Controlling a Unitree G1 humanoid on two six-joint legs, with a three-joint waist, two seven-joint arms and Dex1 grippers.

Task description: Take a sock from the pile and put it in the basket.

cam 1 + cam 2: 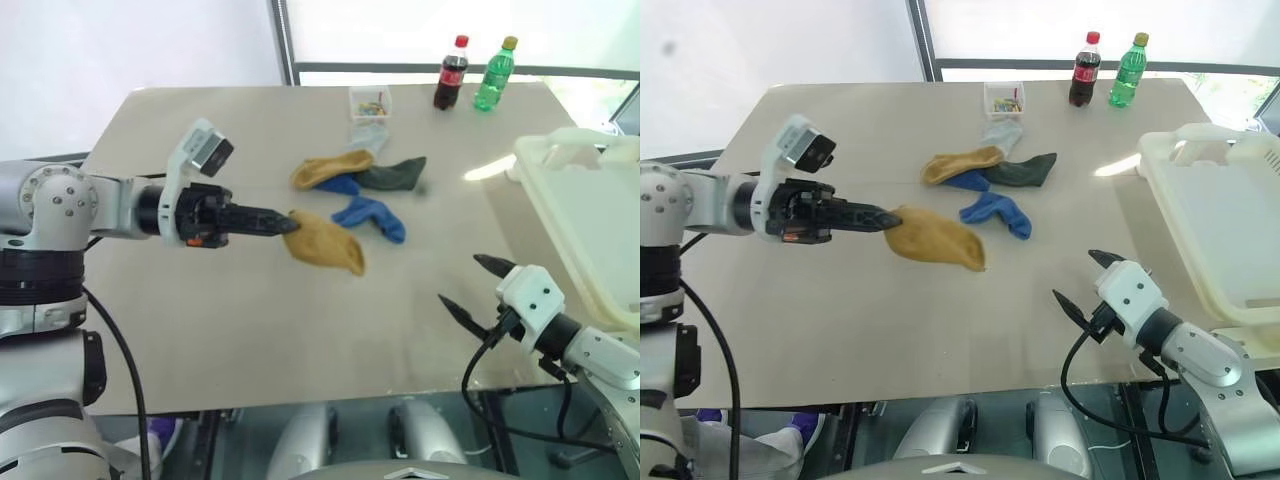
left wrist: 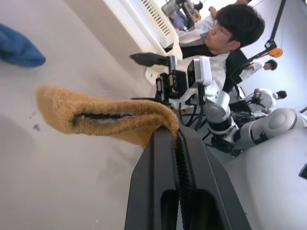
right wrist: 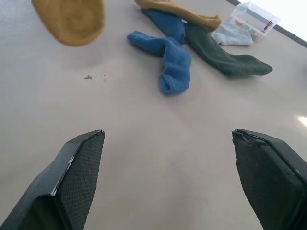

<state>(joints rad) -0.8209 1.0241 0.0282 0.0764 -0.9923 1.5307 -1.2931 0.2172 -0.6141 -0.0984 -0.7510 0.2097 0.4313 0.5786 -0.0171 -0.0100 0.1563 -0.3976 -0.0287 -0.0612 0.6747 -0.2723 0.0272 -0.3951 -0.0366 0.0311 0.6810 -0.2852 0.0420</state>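
Note:
I will release the mustard-yellow sock from my left gripper on the bare table (image 1: 415,295) between the blue sock and my right gripper.
My left gripper (image 1: 288,224) is shut on the cuff of a mustard-yellow sock (image 1: 326,244), which hangs from its tips above the beige table (image 1: 200,320). In the left wrist view the sock (image 2: 100,119) droops out from the closed fingers (image 2: 163,158). Just beyond it lies the pile (image 1: 362,178): another mustard sock (image 1: 330,168), two blue socks (image 1: 372,216), a dark green one (image 1: 396,175) and a pale grey one (image 1: 365,135). The white basket (image 1: 562,152) stands at the table's right edge. My right gripper (image 1: 461,282) hovers open and holds nothing near the front right, beside the basket.
A small clear box of coloured bits (image 1: 370,102), a cola bottle (image 1: 451,72) and a green bottle (image 1: 494,74) stand at the table's far edge. A person (image 2: 230,28) sits beyond the basket in the left wrist view.

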